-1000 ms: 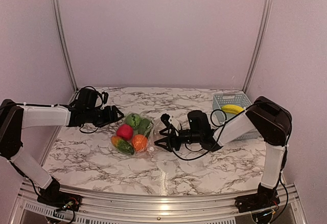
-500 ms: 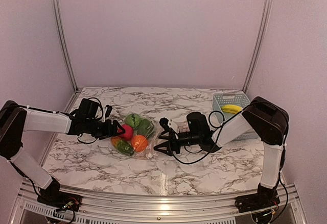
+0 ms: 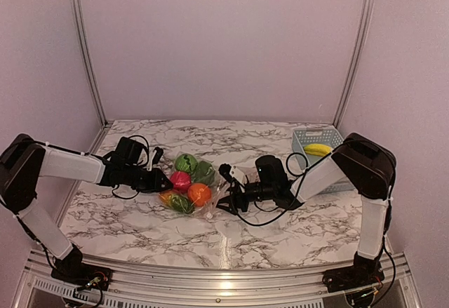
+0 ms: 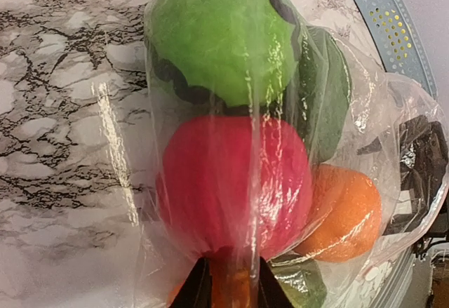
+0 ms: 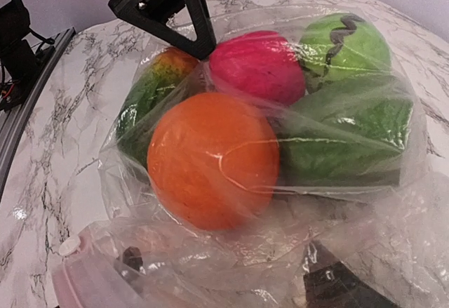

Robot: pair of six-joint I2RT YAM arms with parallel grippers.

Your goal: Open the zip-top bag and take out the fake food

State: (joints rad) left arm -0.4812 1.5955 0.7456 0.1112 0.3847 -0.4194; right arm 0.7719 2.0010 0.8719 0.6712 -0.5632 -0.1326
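The orange-green piece's end is under my left gripper, so that gripper should move a little further outward and pinch loose plastic (image 4: 160, 259) to hold the bag for my right gripper.
The clear zip-top bag (image 3: 191, 189) lies mid-table and holds fake food: a green round piece (image 4: 221, 34), a red-pink piece (image 4: 231, 182), an orange ball (image 5: 210, 157) and a dark green leafy piece (image 5: 344, 143). My left gripper (image 4: 229, 280) is at the bag's left end, its fingers a little apart over the end of an orange-green piece, just below the red-pink piece. My right gripper (image 5: 231, 273) stands open at the bag's right end. Crinkled plastic drapes over its fingers (image 5: 337, 283), which show dimly through it. A yellow banana (image 3: 319, 149) lies in the basket.
A light blue slotted basket (image 3: 303, 139) stands at the back right of the marble table, near the right arm's elbow. Metal rails run up the back corners. A pink strip with a white tab (image 5: 77, 273) shows at the right wrist view's lower left.
My left gripper has moved right to the bag's left end, over the orange-green piece's end. The bag has shifted slightly right. My right gripper has closed a little at the bag's right end.
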